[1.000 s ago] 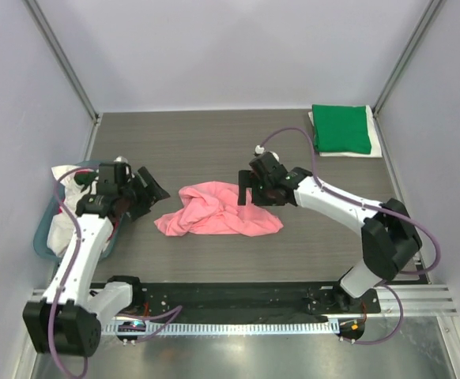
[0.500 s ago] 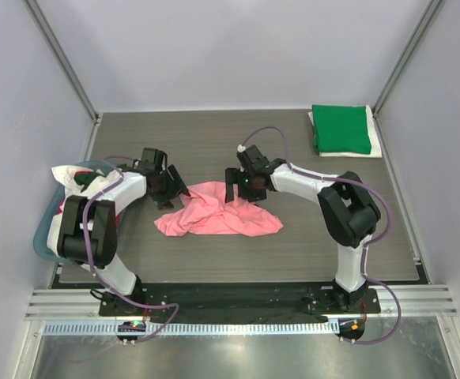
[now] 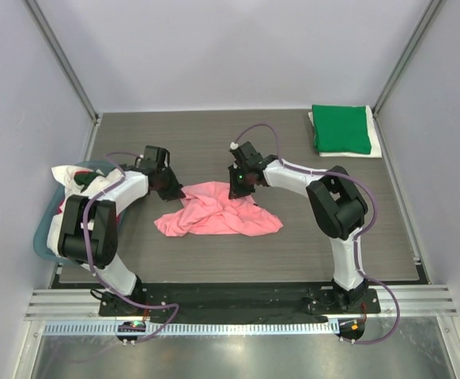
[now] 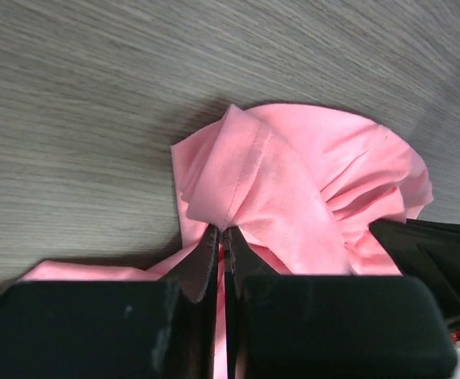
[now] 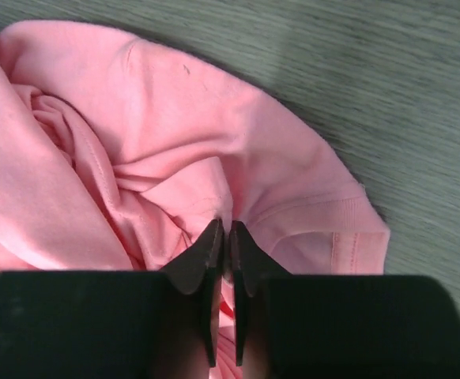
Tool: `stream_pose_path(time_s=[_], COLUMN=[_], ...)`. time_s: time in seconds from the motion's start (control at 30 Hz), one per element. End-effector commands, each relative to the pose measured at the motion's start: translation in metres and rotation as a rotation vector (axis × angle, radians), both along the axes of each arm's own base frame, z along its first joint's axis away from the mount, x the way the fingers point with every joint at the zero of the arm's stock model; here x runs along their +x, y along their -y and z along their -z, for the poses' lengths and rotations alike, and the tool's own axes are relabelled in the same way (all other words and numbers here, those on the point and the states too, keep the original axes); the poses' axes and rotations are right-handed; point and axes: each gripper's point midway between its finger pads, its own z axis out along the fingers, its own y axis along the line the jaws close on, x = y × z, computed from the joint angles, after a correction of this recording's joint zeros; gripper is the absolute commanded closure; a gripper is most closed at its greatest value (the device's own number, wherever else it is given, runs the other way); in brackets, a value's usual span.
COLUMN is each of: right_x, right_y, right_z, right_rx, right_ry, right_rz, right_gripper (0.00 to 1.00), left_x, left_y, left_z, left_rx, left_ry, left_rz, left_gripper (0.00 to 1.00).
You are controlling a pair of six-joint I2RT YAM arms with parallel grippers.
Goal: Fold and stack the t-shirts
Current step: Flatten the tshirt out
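Note:
My right gripper holds the bunched salmon-pink t-shirt's inner fold; it should draw the cloth out, open, then take the shirt's outer edge [image 3: 279,225].
A crumpled salmon-pink t-shirt [image 3: 214,212] lies in the middle of the table. My left gripper [image 3: 176,190] is at the shirt's upper left corner, shut on a fold of its cloth [image 4: 238,185]. At the shirt's upper right edge, my right gripper [image 3: 236,188] is shut on a pinch of the pink cloth [image 5: 175,150]. A folded bright green t-shirt [image 3: 341,129] rests on a white one at the back right corner. More shirts, white and red [image 3: 70,180], sit in the tub at the left.
A teal tub [image 3: 47,225] stands at the table's left edge, beside the left arm. The grey walls and metal frame posts close in the table on three sides. Both arm bases are bolted to the black rail [image 3: 230,298] at the near edge.
Both grippers came down onto the pink shirt's upper edge and closed on its cloth; a second ago they stood open, apart from it.

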Motion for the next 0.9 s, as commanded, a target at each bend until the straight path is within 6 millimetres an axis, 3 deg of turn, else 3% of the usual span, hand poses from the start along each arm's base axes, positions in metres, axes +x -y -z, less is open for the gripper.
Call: stream_pose_path(time_s=[0.0, 0.07, 0.13, 0.17, 0.23, 0.27, 0.3, 0.33, 0.37, 0.4, 0.43, 0.47, 0.5, 0.53, 0.57, 0.6, 0.67, 0.7, 0.73, 0.77, 0.83, 0.87], right_x=[0.000, 0.002, 0.016, 0.018, 0.043, 0.046, 0.062, 0.064, 0.063, 0.068, 0.066, 0.054, 0.047, 0.040, 0.019, 0.008, -0.016, -0.036, -0.045, -0.061, -0.075, -0.082], right_y=[-0.003, 0.001, 0.010, 0.016, 0.033, 0.045, 0.058, 0.070, 0.080, 0.096, 0.103, 0.114, 0.121, 0.127, 0.136, 0.140, 0.150, 0.160, 0.164, 0.174, 0.180, 0.182], right_z=[-0.007, -0.013, -0.039, -0.050, -0.098, -0.113, -0.143, -0.175, -0.191, -0.220, -0.237, -0.273, -0.285, -0.295, -0.324, -0.312, -0.310, -0.294, -0.284, -0.260, -0.233, -0.220], right_rx=[0.026, 0.015, 0.004, -0.003, 0.026, 0.020, 0.037, 0.058, 0.055, 0.071, 0.076, 0.104, 0.109, 0.105, 0.138, 0.127, 0.136, 0.126, 0.127, 0.106, 0.095, 0.102], right_ry=[0.014, 0.036, 0.096, 0.101, 0.185, 0.192, 0.249, 0.305, 0.318, 0.373, 0.410, 0.485, 0.514, 0.544, 0.608, 0.590, 0.593, 0.575, 0.556, 0.523, 0.470, 0.438], right_rz=[-0.011, -0.023, -0.002, 0.003, 0.040, 0.057, 0.082, 0.100, 0.112, 0.141, 0.146, 0.158, 0.167, 0.167, 0.167, 0.161, 0.166, 0.177, 0.194, 0.214, 0.242, 0.263], right_gripper=[0.89, 0.98, 0.99, 0.99, 0.99, 0.99, 0.99, 0.99, 0.99, 0.99, 0.99, 0.99, 0.99, 0.99, 0.99, 0.99, 0.99, 0.99, 0.99, 0.99, 0.99, 0.99], left_x=[0.004, 0.011, 0.011, 0.024, 0.022, 0.026, 0.028, 0.028, 0.027, 0.020, 0.016, 0.009, -0.002, -0.010, -0.019, -0.026, -0.053, -0.063, -0.079, -0.089, -0.110, -0.122], left_y=[-0.004, -0.003, -0.004, -0.003, -0.008, -0.013, -0.017, -0.022, -0.030, -0.033, -0.035, -0.038, -0.040, -0.042, -0.044, -0.046, -0.053, -0.056, -0.060, -0.062, -0.064, -0.067], left_z=[-0.020, -0.035, -0.050, -0.080, -0.106, -0.131, -0.161, -0.181, -0.196, -0.229, -0.243, -0.254, -0.275, -0.282, -0.285, -0.286, -0.276, -0.272, -0.249, -0.236, -0.212, -0.181], left_rx=[0.019, 0.019, 0.032, 0.028, 0.056, 0.085, 0.102, 0.120, 0.157, 0.156, 0.158, 0.158, 0.149, 0.145, 0.143, 0.145, 0.153, 0.156, 0.163, 0.165, 0.155, 0.165], left_ry=[0.072, 0.101, 0.106, 0.173, 0.191, 0.248, 0.292, 0.327, 0.356, 0.416, 0.444, 0.464, 0.518, 0.539, 0.552, 0.564, 0.570, 0.571, 0.536, 0.509, 0.466, 0.385], left_rz=[0.003, 0.008, 0.022, 0.025, 0.028, 0.028, 0.022, 0.015, -0.001, -0.008, -0.013, -0.017, -0.024, -0.026, -0.025, -0.026, -0.034, -0.039, -0.039, -0.042, -0.044, -0.042], left_gripper=[1.00, 1.00, 1.00, 1.00, 1.00, 1.00, 1.00, 1.00, 1.00, 1.00, 1.00, 1.00, 1.00, 1.00, 1.00, 0.98, 0.95, 0.85, 0.73, 0.44, 0.30, 0.24])
